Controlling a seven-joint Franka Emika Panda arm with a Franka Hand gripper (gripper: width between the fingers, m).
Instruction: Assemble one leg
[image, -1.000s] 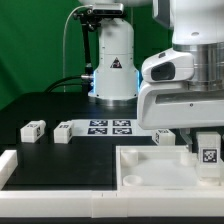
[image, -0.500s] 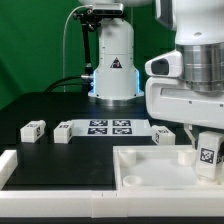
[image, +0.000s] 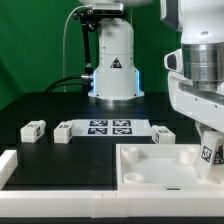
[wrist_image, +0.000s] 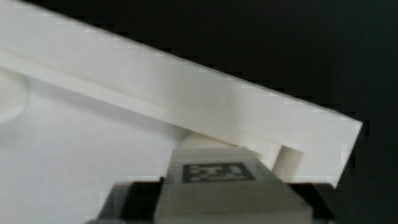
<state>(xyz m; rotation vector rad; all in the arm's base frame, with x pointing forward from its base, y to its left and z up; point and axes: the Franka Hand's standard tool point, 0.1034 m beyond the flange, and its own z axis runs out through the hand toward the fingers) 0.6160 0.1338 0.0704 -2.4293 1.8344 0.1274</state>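
I should open my gripper, which sits at a slant to the panel's raised rim, turn it back square and grip the white leg (image: 210, 156) again before screwing it in.
My gripper (image: 210, 150) is at the exterior view's right edge, shut on a white leg (image: 210, 153) with a black-and-white tag. It holds the leg at the near right corner of the large white square panel (image: 150, 165). In the wrist view the held leg (wrist_image: 217, 172) sits between my dark fingers (wrist_image: 134, 200), right against the panel's raised rim (wrist_image: 214, 95). Three more tagged legs lie on the black table: one (image: 34, 129) at the left, one (image: 64, 131) beside it, one (image: 163, 135) just behind the panel.
The marker board (image: 112, 126) lies flat in the middle of the table. A white robot base (image: 114, 60) with a blue light stands behind it. A white rail (image: 20, 168) runs along the front left edge.
My gripper, still shut on the leg, has turned and moved slightly toward the exterior view's right, at the panel's near right corner. The other legs have not moved.
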